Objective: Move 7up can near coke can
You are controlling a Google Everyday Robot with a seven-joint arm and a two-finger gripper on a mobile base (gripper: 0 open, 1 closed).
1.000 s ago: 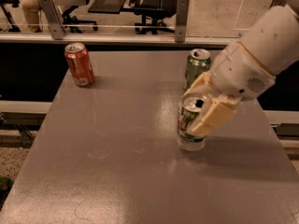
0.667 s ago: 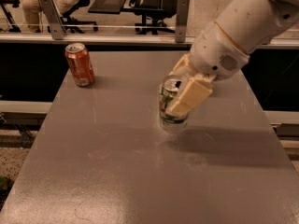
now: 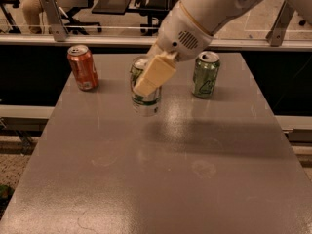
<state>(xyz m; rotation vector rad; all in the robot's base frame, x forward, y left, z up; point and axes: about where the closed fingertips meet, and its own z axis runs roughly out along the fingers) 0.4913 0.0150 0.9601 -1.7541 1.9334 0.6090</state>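
Next, my gripper lets go of the 7up can on the grey table (image 3: 101, 102), close by the near side of the coke can.
The 7up can (image 3: 145, 103), silver-white with a green band, is held upright in my gripper (image 3: 152, 77) just above the grey table (image 3: 156, 169), left of the table's middle. The cream fingers (image 3: 155, 74) are shut on the can's upper part and hide much of its side. The coke can (image 3: 83, 67), orange-red with a silver top, stands upright at the table's far left, a short way left of the held can. My white arm (image 3: 204, 18) reaches in from the upper right.
An all-green can (image 3: 205, 75) stands upright at the far right of the table, right of my gripper. A rail (image 3: 146, 40) runs behind the table's far edge, with office chairs (image 3: 107, 4) beyond it.
My gripper has carried the 7up can leftward and farther back across the table, away from the green can and closer to the coke can.
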